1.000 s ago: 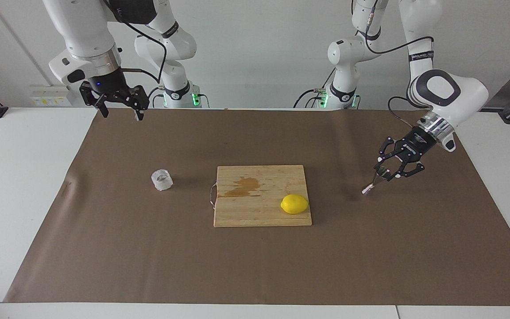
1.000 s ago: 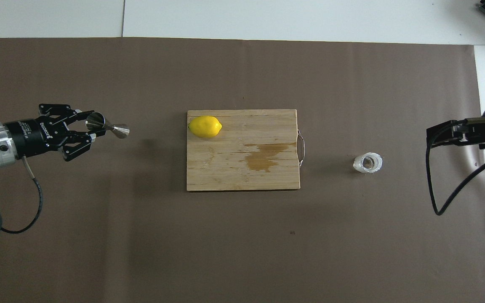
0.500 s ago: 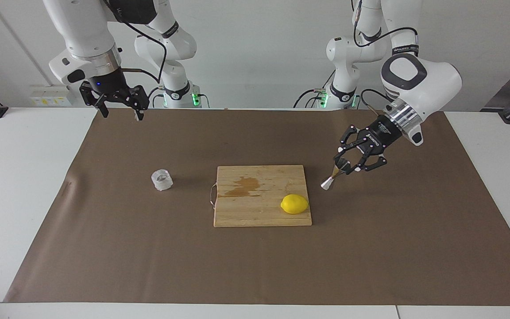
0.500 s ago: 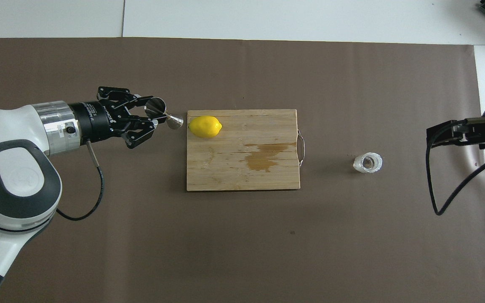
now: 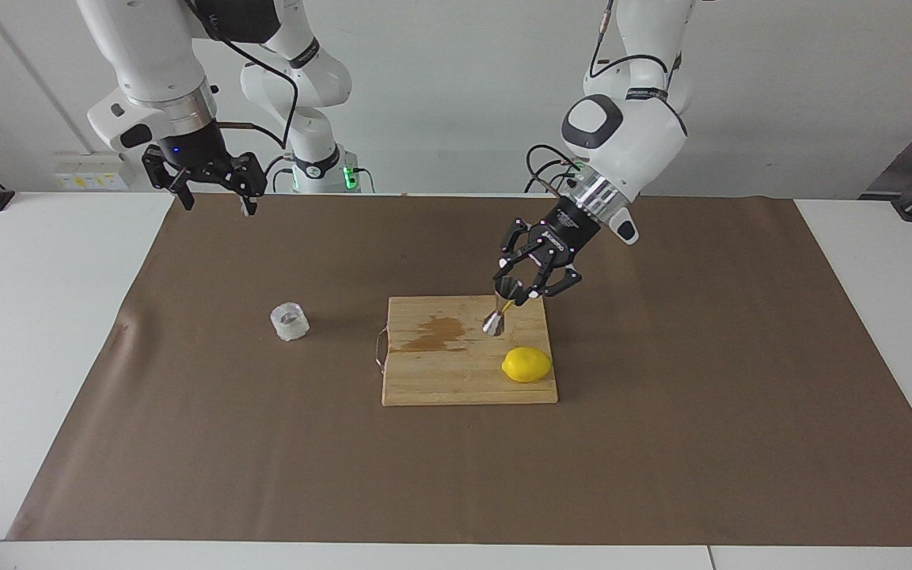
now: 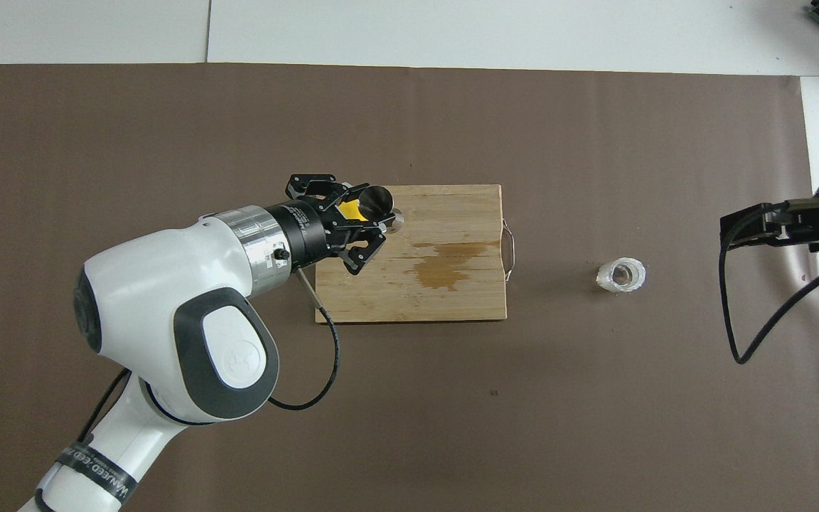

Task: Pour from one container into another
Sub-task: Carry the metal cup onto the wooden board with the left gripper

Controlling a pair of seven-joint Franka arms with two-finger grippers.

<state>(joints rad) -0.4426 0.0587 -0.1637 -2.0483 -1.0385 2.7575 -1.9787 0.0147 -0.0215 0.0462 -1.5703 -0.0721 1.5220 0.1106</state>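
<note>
The robot's left gripper will release the steel jigger on the brown wet stain of the wooden cutting board (image 6: 451, 248).
The steel jigger (image 5: 497, 313) hangs tilted over the half of the cutting board (image 5: 440, 384) farther from the robots, beside the lemon (image 5: 526, 365). My left gripper (image 5: 513, 294) is shut on the jigger's upper cone. In the overhead view the left gripper (image 6: 365, 210) and the jigger (image 6: 379, 205) cover most of the lemon (image 6: 350, 210). The frosty clear glass cup (image 5: 290, 321) stands upright on the brown mat toward the right arm's end, also seen as the cup (image 6: 621, 275). My right gripper (image 5: 217, 199) waits open, high above the mat's edge by its base, empty; the right gripper (image 6: 729, 231) shows at the overhead view's side.
The wooden cutting board (image 6: 452, 299) lies mid-table with a brown wet stain (image 5: 432, 334) and a wire handle (image 6: 509, 245) facing the cup. A brown mat (image 5: 662, 443) covers the table between white margins.
My left arm has swung from its end of the table toward the middle, carrying the jigger to above the cutting board. The right arm and the glass cup have stayed put.
</note>
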